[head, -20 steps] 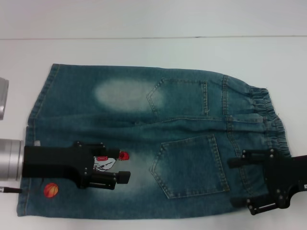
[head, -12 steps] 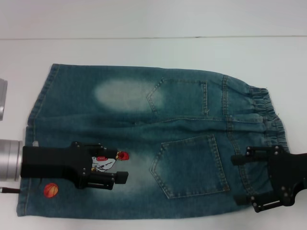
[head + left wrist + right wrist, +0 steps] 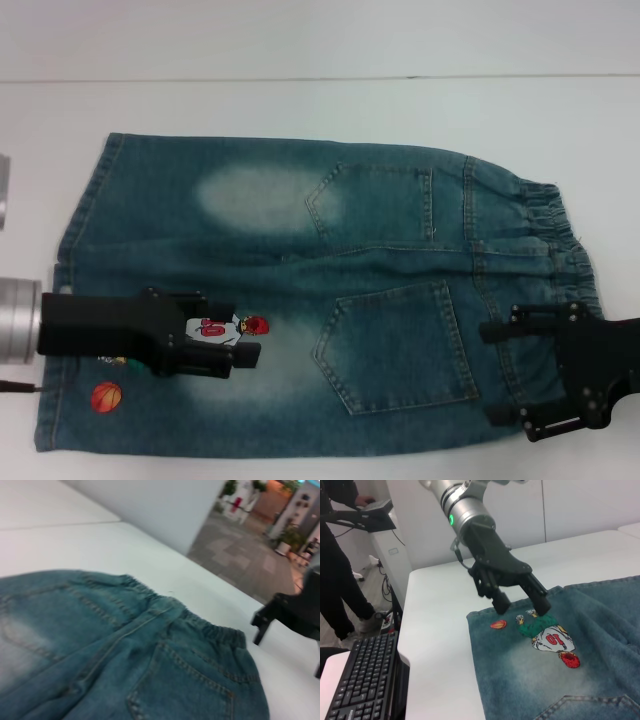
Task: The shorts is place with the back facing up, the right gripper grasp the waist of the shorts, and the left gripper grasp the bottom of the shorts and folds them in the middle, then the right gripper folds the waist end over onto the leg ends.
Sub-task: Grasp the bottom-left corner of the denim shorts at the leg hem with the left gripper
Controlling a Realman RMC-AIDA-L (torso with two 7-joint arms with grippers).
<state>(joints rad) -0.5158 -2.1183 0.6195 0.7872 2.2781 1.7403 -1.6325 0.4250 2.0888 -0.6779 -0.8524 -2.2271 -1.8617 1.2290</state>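
Observation:
I will close my left gripper on the near leg hem's outer corner [image 3: 48, 434] of the denim shorts, next to the orange ball print.
The blue-green denim shorts [image 3: 330, 290] lie flat, back up, on the white table, with the elastic waist [image 3: 560, 240] at the right and the leg hems [image 3: 62, 300] at the left. My left gripper [image 3: 232, 328] hovers open over the near leg, its fingers either side of the red cartoon print [image 3: 222, 326], with the orange ball print [image 3: 106, 397] beside it. The right wrist view shows the left gripper [image 3: 521, 606] open just above the cartoon print. My right gripper [image 3: 495, 372] stands open over the near end of the waist; it shows as a black shape [image 3: 292, 614] beyond the waistband [image 3: 215, 632].
A silver part of my left arm shows at the picture's left edge. The right wrist view shows a keyboard [image 3: 360, 680] on a side desk and a person [image 3: 340, 570] standing beyond the table's end. White table [image 3: 320, 110] surrounds the shorts.
My left gripper has drawn back a little toward the leg hems, uncovering more of the cartoon print. My right gripper has shifted slightly right toward the waist edge.

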